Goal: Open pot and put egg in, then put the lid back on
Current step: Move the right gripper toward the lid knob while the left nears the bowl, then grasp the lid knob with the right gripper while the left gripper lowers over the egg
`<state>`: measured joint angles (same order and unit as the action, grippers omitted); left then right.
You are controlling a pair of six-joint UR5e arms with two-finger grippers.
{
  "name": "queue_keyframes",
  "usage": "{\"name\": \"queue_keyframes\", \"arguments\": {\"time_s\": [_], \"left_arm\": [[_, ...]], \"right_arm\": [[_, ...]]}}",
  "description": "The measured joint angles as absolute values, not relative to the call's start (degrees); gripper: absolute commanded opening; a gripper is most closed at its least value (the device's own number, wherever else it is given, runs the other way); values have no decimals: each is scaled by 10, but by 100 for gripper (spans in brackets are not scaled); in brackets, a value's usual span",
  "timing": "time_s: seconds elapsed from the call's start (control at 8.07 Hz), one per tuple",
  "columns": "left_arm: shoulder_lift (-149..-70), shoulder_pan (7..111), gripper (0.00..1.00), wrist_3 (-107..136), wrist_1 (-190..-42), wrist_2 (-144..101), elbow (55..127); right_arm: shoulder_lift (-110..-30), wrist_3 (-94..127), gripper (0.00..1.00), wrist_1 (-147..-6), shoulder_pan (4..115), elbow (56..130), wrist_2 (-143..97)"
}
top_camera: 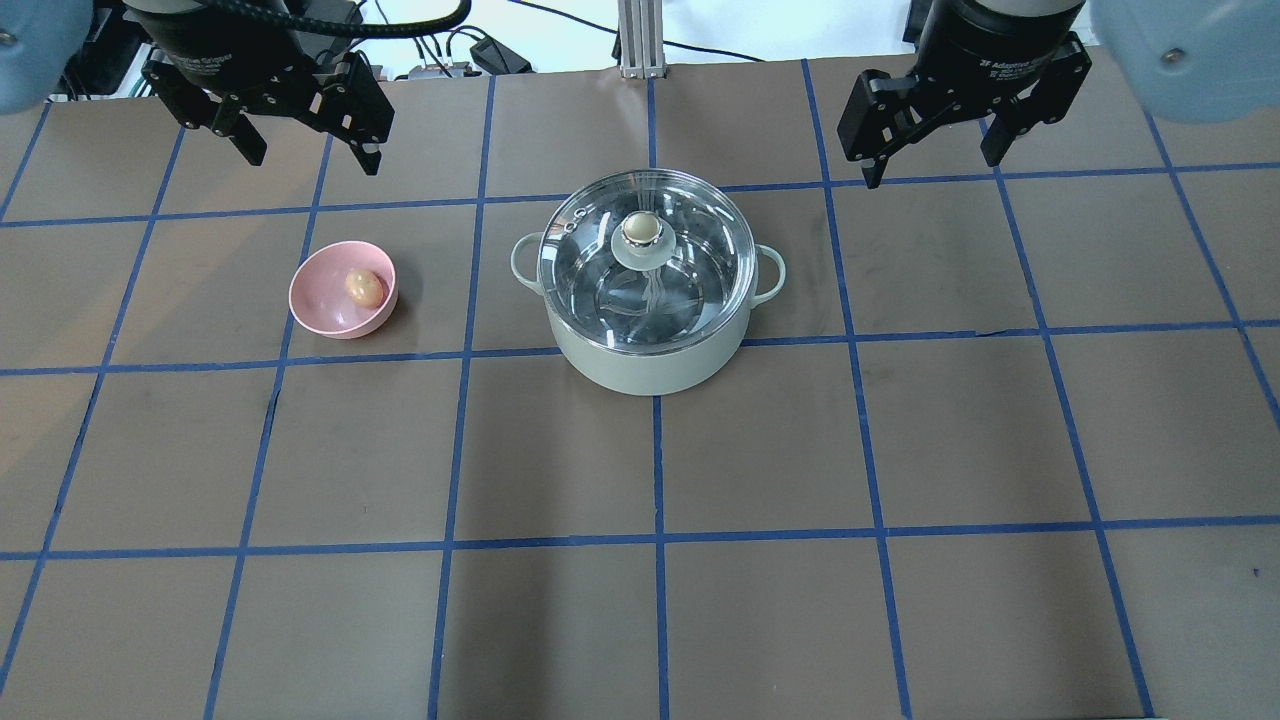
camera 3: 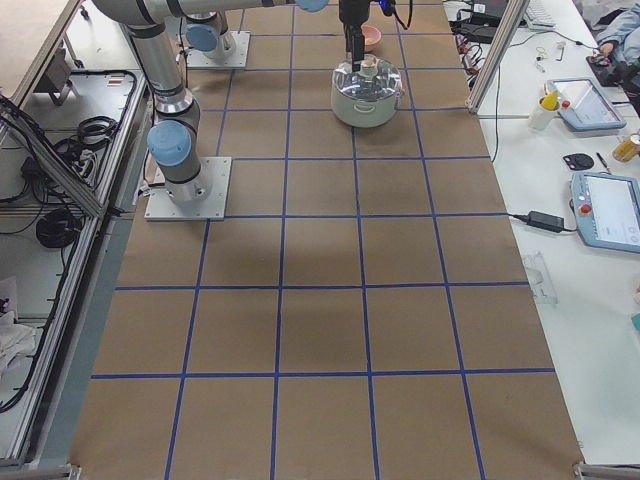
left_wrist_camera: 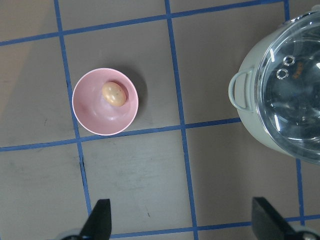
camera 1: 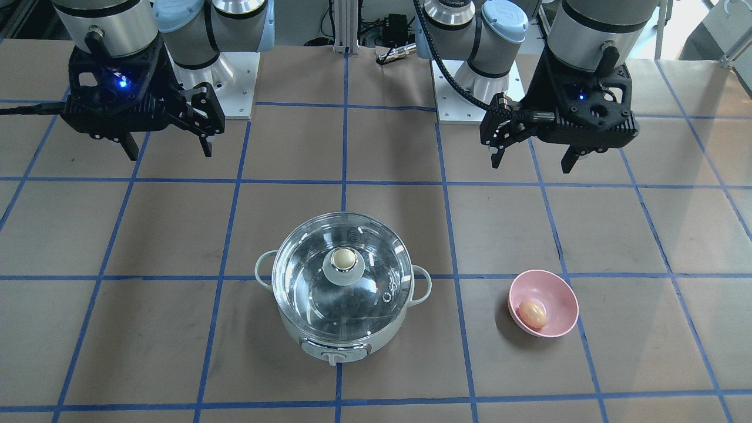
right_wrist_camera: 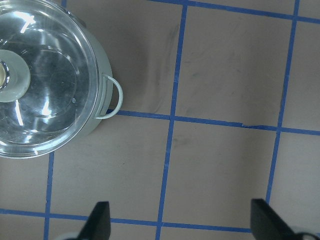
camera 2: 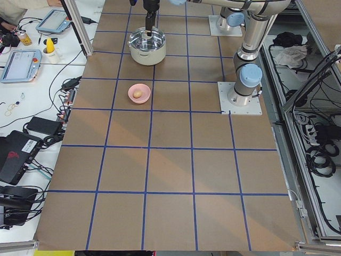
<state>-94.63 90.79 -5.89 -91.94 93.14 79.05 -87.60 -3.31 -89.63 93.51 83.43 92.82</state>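
Observation:
The robot's right gripper will next close on the cream knob [camera 1: 343, 258] [right_wrist_camera: 2, 76] of the clear glass lid, since the pot has to be opened for the egg.
The mint-white pot [top_camera: 650, 365] stands mid-table with the clear glass lid [top_camera: 690, 285] on it, its cream knob [top_camera: 640, 229] upright. The tan egg [top_camera: 364, 287] lies in a small pink bowl [top_camera: 330, 320] to the pot's left. My left gripper [top_camera: 313, 160] hangs open and empty above the table behind the bowl. The left wrist view shows the egg [left_wrist_camera: 113, 93], the bowl [left_wrist_camera: 95, 117] and the pot's edge [left_wrist_camera: 250, 105]. My right gripper [top_camera: 933, 168] hangs open and empty behind and right of the pot. The right wrist view shows the lid [right_wrist_camera: 50, 100].
The table [top_camera: 760, 450] is brown with a grid of blue tape lines. Both arm bases [camera 1: 470, 88] stand at the robot's edge. A side bench with tablets and cables [camera 2: 21, 58] runs along the far side of the table.

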Motion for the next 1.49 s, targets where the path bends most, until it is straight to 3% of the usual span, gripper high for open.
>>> {"name": "queue_keyframes", "arguments": {"time_s": [0.74,1.49], "left_arm": [[-956,887,100,-50,-873,936,791],[-1036,831,100,195,-851,933,803]], "right_arm": [[-853,-17,100,-926,942,830,911],[-689,232,100,-1123,1088,819,905]]}}
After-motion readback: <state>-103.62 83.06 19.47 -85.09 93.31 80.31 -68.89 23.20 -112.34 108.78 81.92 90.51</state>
